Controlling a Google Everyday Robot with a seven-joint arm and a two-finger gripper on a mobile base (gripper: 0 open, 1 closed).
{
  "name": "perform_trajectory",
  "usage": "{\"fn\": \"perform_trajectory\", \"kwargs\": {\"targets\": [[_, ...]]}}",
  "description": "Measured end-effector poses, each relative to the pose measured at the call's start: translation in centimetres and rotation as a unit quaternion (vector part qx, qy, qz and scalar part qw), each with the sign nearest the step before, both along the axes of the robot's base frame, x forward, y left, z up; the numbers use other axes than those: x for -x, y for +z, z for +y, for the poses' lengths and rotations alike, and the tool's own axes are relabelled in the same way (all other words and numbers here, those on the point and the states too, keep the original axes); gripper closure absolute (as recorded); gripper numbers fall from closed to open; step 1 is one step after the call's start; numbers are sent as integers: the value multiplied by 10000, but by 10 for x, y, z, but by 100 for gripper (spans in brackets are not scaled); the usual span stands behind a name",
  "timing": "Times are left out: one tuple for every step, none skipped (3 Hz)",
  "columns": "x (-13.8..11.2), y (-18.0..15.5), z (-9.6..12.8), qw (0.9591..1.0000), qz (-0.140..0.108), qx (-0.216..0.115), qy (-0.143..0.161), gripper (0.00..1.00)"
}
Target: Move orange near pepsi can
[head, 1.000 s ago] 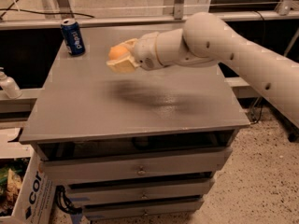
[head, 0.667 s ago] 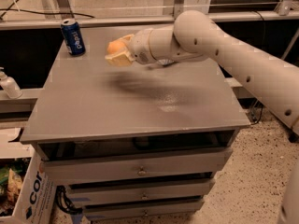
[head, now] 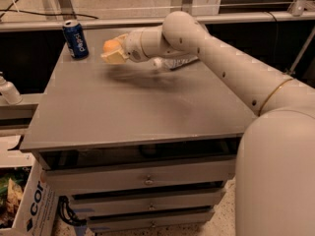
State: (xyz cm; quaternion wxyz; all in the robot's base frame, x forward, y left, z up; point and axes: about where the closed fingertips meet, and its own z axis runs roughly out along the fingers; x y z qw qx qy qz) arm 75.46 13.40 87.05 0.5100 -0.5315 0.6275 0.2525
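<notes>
Next, my gripper lets go of the orange on the grey cabinet top close beside the pepsi can [head: 92, 47], on the can's arm-facing side. The orange is held just above that surface now.
The pepsi can [head: 75, 39], dark blue with white lettering and a silver top, stands upright at the far left corner of the grey cabinet top [head: 133, 107]. My gripper [head: 114, 52] is shut on the orange [head: 110, 45], a small round orange fruit, and holds it just above the surface, a short way right of the can. The arm reaches in from the right across the back of the top.
A clear plastic bottle with a white label [head: 174, 62] lies on its side behind the arm. A white bottle [head: 7, 90] stands on a ledge at the left. Drawers [head: 147, 178] are below, and a cardboard box [head: 29, 205] sits on the floor.
My gripper has carried the orange leftward and toward the back, closer to the pepsi can. The bottle behind the arm has come into view.
</notes>
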Motion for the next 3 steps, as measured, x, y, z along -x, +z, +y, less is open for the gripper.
{"fn": "perform_trajectory", "kwargs": {"targets": [[-20, -7, 18, 9999, 124, -68, 33, 100], [-34, -10, 37, 9997, 216, -129, 75, 100], [-52, -21, 71, 9989, 398, -214, 151, 100]]}}
